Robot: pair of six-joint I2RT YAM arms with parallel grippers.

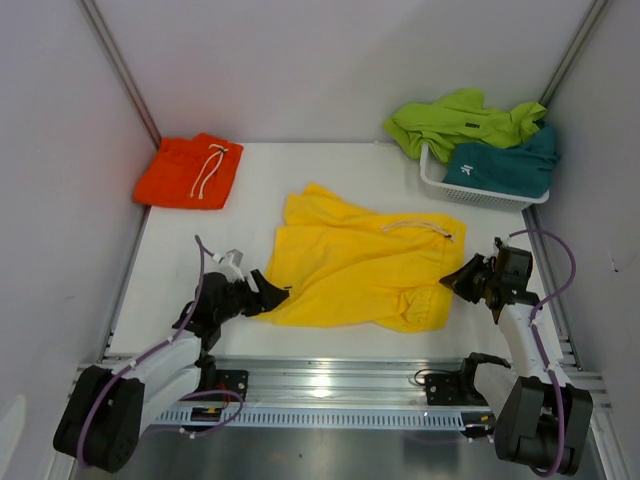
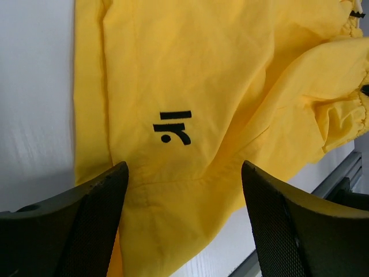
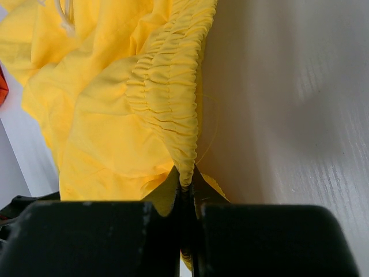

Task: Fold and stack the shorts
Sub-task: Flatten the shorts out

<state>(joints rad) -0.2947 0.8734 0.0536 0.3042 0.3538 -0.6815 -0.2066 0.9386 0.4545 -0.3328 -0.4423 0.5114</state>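
The yellow shorts lie skewed with one leg jutting toward the back, so my left gripper will pinch the near leg's hem point(image 2: 138, 193) and lift with my right gripper.
Yellow shorts point(image 1: 360, 265) lie spread across the middle of the table, drawstring waist to the right. My left gripper point(image 1: 272, 297) is open at their near-left hem corner; in the left wrist view the yellow cloth point(image 2: 190, 104) with a dark logo lies between and below the spread fingers point(image 2: 95, 213). My right gripper point(image 1: 448, 281) is shut on the gathered waistband point(image 3: 170, 98) at the shorts' right edge. Folded orange shorts point(image 1: 190, 170) rest at the back left. Lime green shorts point(image 1: 455, 122) and teal shorts point(image 1: 505, 165) sit in the basket.
A white mesh basket point(image 1: 440, 180) stands at the back right against the wall. Grey walls close in the table on the left, back and right. A metal rail point(image 1: 330, 375) runs along the near edge by the arm bases.
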